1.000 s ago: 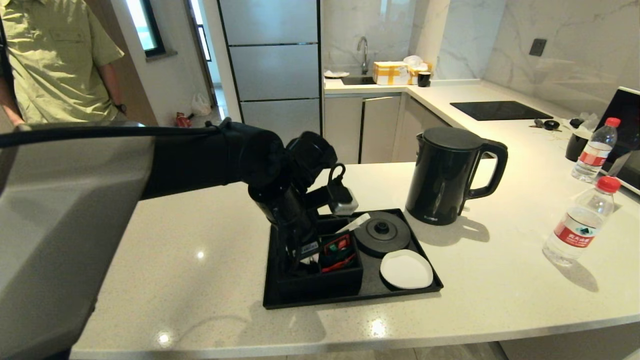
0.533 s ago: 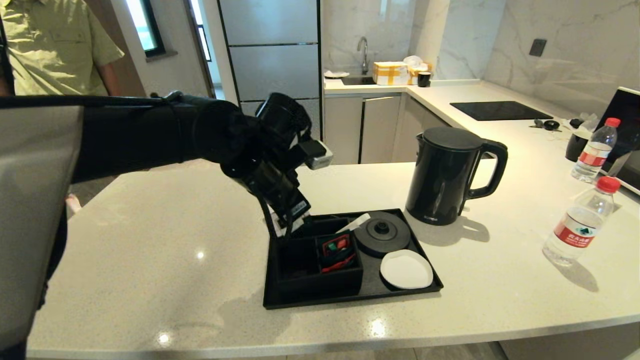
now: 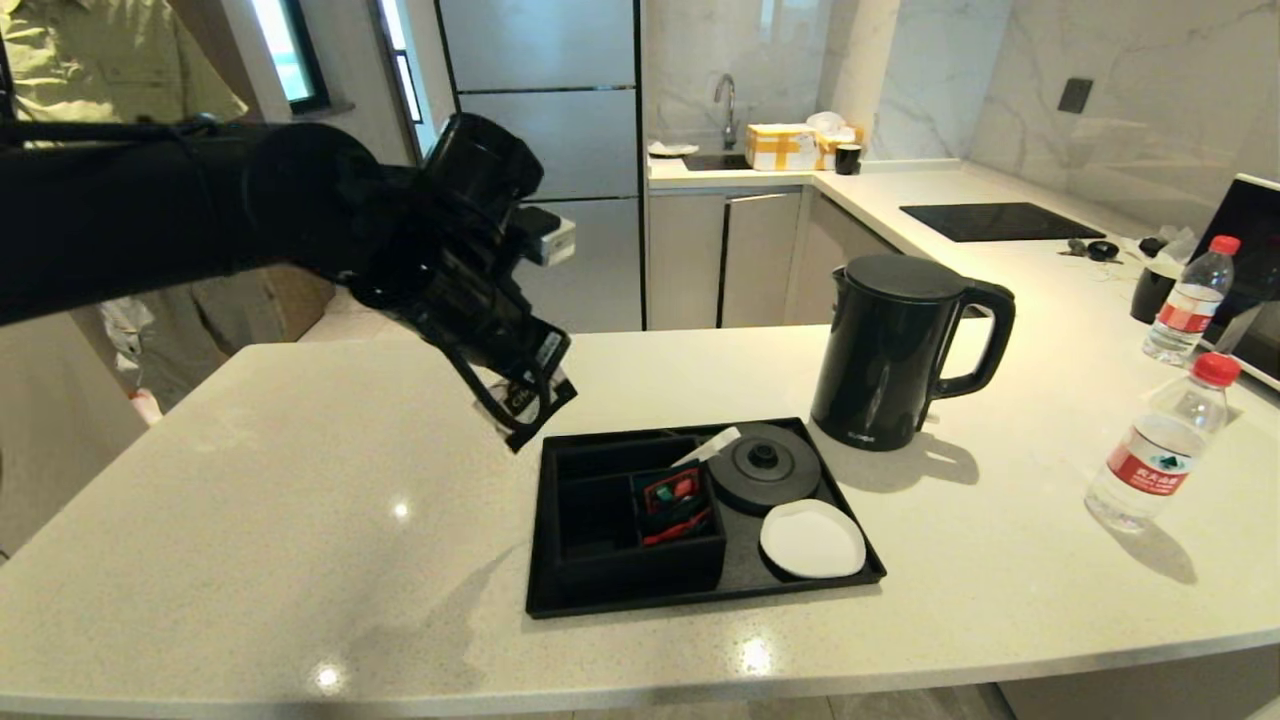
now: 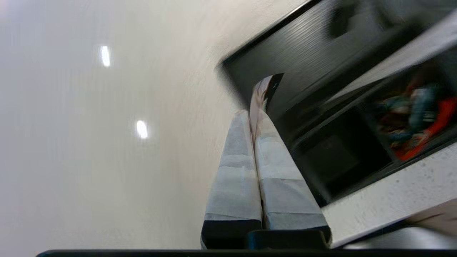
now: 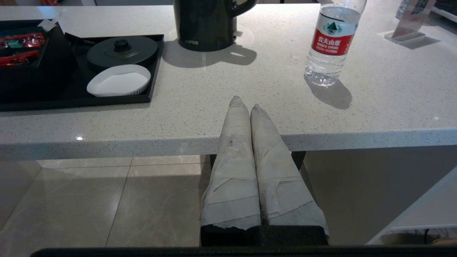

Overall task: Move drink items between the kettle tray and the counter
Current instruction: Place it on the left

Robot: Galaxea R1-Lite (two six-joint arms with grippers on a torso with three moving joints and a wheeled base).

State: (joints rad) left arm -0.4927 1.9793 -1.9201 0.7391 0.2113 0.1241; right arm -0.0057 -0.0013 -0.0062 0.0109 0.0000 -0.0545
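Next, my left gripper releases the pink-and-black sachet, now hanging above the counter, on the bare counter (image 3: pixel 390 560) next to the empty compartment of the kettle tray.
My left gripper (image 3: pixel 512 405) hangs above the counter (image 3: pixel 300 520), just off the far left corner of the kettle tray (image 3: pixel 700 592). It is shut on the small pink-and-black sachet (image 3: pixel 530 398), whose thin edge sticks out past the taped fingertips (image 4: pixel 262 92). The black kettle (image 3: pixel 890 350) stands on the counter behind the tray's right end, off its round base (image 3: pixel 765 465). A red-capped water bottle (image 3: pixel 1160 440) stands on the counter at the right. My right gripper (image 5: pixel 246 103) is shut and empty, low in front of the counter's edge.
Red-and-green packets (image 3: pixel 675 500) lie in a tray compartment, and a white coaster (image 3: pixel 812 538) sits at the tray's right. A second bottle (image 3: pixel 1190 300), a dark cup (image 3: pixel 1150 290) and a screen (image 3: pixel 1250 250) crowd the far right. A black hob (image 3: pixel 1000 220) lies behind.
My left gripper has risen out of the tray's left compartment and moved up and to the left, carrying the sachet. Nothing else has moved.
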